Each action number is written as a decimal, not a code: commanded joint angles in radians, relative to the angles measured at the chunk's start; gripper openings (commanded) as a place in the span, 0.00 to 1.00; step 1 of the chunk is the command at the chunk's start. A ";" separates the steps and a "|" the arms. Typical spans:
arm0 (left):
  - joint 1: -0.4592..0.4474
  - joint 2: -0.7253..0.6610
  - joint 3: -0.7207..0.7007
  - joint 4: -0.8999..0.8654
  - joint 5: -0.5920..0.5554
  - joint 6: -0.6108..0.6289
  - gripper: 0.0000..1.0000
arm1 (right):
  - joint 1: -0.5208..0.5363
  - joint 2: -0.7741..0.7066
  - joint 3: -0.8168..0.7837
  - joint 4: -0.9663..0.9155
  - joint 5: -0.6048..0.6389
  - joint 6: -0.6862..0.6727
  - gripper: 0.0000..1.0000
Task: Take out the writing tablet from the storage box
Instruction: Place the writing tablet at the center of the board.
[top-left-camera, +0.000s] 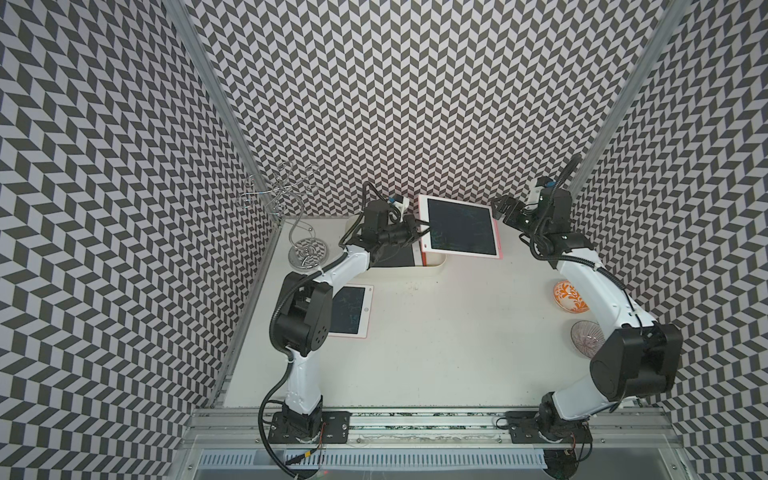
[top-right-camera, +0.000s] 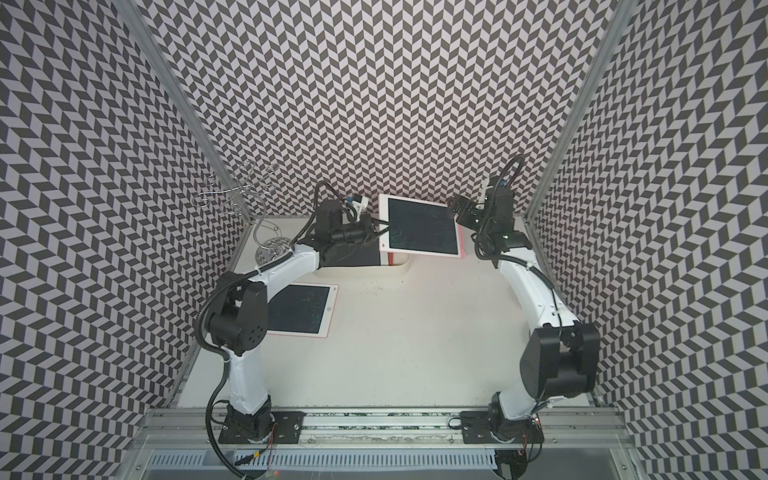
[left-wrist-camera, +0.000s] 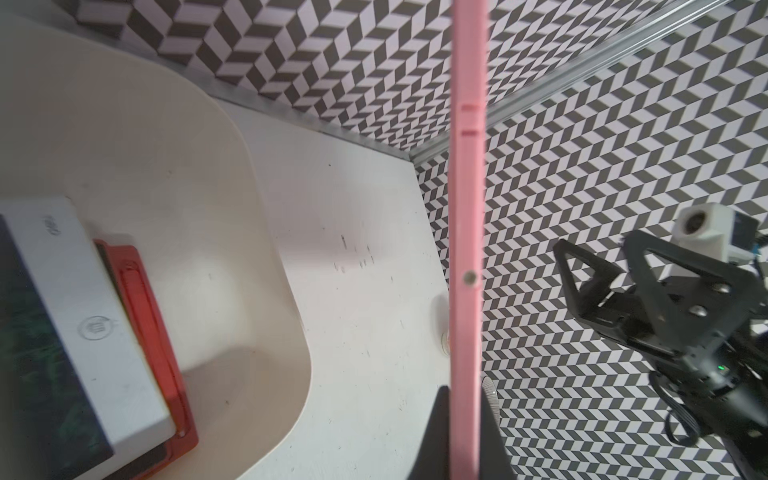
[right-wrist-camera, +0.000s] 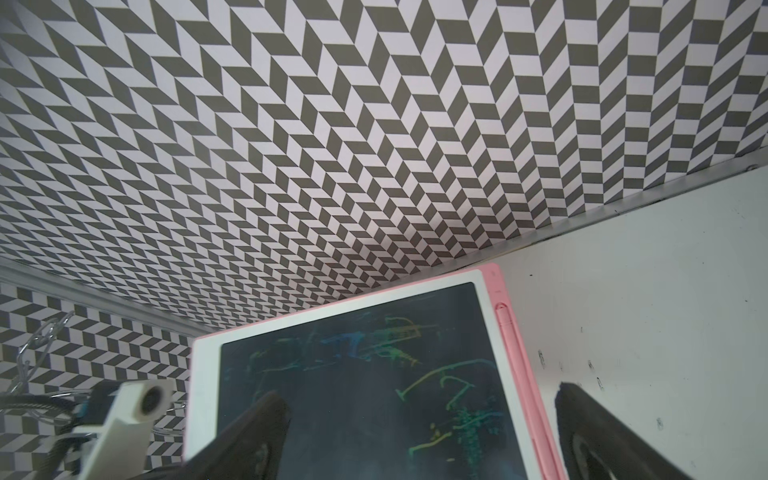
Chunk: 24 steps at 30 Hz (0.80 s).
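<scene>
The robot's left gripper will release the pink-framed tablet on the table (left-wrist-camera: 357, 257) between the storage box and the right gripper. The tablet now hangs tilted above the storage box.
A pink-framed writing tablet (top-left-camera: 459, 226) (top-right-camera: 419, 226) hangs tilted above the right end of the cream storage box (top-left-camera: 434, 262) (top-right-camera: 401, 269). My left gripper (top-left-camera: 422, 230) (top-right-camera: 382, 230) (left-wrist-camera: 465, 436) is shut on the tablet's left edge, which the left wrist view shows as a pink strip (left-wrist-camera: 467, 208). At the tablet's right side my right gripper (top-left-camera: 496, 212) (top-right-camera: 455, 210) (right-wrist-camera: 419, 395) is open. One of its fingers is over the dark screen (right-wrist-camera: 353, 374) and the other is beyond the pink side. Inside the box (left-wrist-camera: 249, 208) lie a white-framed tablet (left-wrist-camera: 83, 311) and a red-edged one (left-wrist-camera: 158, 353) under it.
Another tablet (top-left-camera: 349, 311) (top-right-camera: 301, 309) lies flat on the table at the front left, partly under the left arm. A wire ornament on a round base (top-left-camera: 307, 251) stands in the back left corner. An orange patterned bowl (top-left-camera: 571, 296) and a clear bowl (top-left-camera: 586, 336) sit by the right arm.
</scene>
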 joint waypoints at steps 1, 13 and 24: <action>-0.037 0.039 0.064 0.143 -0.005 -0.076 0.00 | -0.031 -0.045 -0.032 0.034 -0.059 0.015 0.99; -0.132 0.242 0.188 0.199 -0.111 -0.167 0.00 | -0.119 -0.060 -0.125 0.088 -0.181 0.023 0.99; -0.188 0.419 0.386 0.112 -0.203 -0.169 0.00 | -0.160 -0.068 -0.169 0.129 -0.248 0.033 1.00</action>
